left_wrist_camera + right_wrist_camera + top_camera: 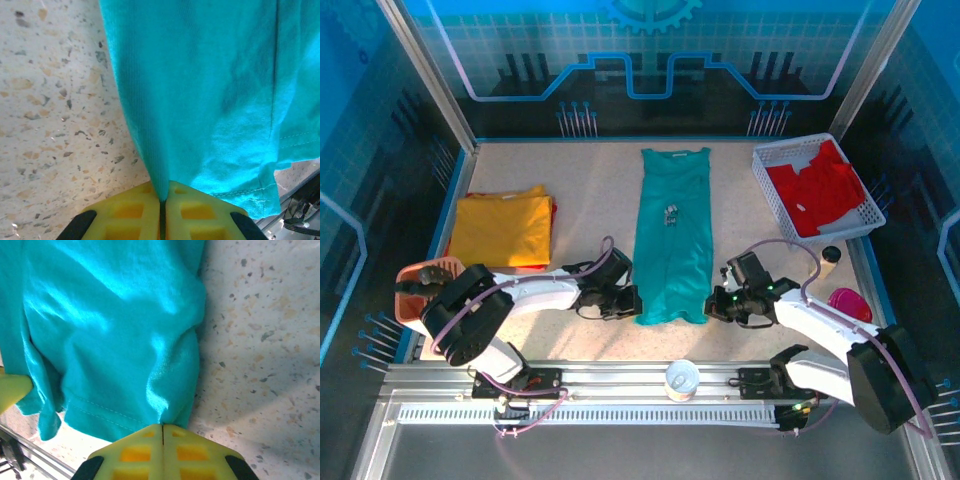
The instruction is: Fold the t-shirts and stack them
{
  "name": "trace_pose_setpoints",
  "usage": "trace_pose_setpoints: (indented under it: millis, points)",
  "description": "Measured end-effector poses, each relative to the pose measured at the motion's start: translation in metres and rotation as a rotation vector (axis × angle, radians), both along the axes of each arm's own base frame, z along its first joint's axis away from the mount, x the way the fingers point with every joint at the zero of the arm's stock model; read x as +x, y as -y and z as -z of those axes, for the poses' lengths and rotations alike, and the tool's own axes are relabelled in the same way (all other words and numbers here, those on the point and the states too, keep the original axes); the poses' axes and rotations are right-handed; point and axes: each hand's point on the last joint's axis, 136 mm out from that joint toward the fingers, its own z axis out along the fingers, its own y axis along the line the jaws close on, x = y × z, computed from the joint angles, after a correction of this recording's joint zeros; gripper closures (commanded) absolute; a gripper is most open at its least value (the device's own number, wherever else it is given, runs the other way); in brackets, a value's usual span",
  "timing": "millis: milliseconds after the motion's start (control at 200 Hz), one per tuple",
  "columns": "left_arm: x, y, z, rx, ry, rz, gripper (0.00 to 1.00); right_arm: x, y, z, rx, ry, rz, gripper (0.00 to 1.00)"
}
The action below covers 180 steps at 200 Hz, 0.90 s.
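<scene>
The near hem of the teal-green t-shirt is wavy between the robot's grippers, so the robot should pull it straight, then carry it toward the collar with both grippers to fold the t-shirt.
A teal-green t-shirt (pixel 672 235) lies on the table as a long narrow strip, collar at the far end and a small print on the chest. My left gripper (pixel 633 303) is shut on the left corner of its near hem, where the cloth (pixel 210 90) is pinched between the yellow fingertips (pixel 163 200). At the right corner of that hem my right gripper (pixel 712 305) is shut too, with a fold of the shirt (pixel 115 340) caught in its tips (pixel 163 426). A folded mustard-yellow t-shirt (pixel 503 228) lies at the left. A red t-shirt (pixel 817 190) sits crumpled in the white mesh basket (pixel 767 190).
An orange basket (pixel 425 275) stands at the left edge by the left arm. A small brown-lidded cup (pixel 831 256) and a pink object (pixel 848 302) sit near the right arm. A round white roll (pixel 682 380) rests on the front rail.
</scene>
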Motion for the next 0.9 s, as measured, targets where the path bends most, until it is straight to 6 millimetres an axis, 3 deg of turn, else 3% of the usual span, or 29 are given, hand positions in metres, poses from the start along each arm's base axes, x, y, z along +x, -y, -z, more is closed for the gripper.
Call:
trace_pose_setpoints:
  millis: [360, 535, 595, 675, 901]
  points:
    - [-0.015, -0.011, 0.000, 0.017, -0.001, 0.004, 0.91, -0.017, 0.014, 0.002, -0.034, -0.002, 0.016, 0.97]
    - [-0.019, -0.011, 0.002, 0.020, -0.015, -0.008, 0.59, -0.021, 0.019, 0.003, -0.057, -0.012, 0.026, 0.67]
    - [-0.018, -0.009, 0.000, 0.007, -0.007, -0.007, 0.54, -0.023, 0.020, 0.004, -0.063, -0.026, 0.026, 0.61]
    - [-0.018, -0.007, -0.003, -0.001, 0.000, -0.001, 0.55, -0.026, 0.022, 0.009, -0.076, -0.048, 0.020, 0.61]
    - [-0.020, -0.010, 0.001, 0.010, -0.010, -0.020, 0.69, -0.029, 0.021, 0.013, -0.087, -0.069, 0.012, 0.65]
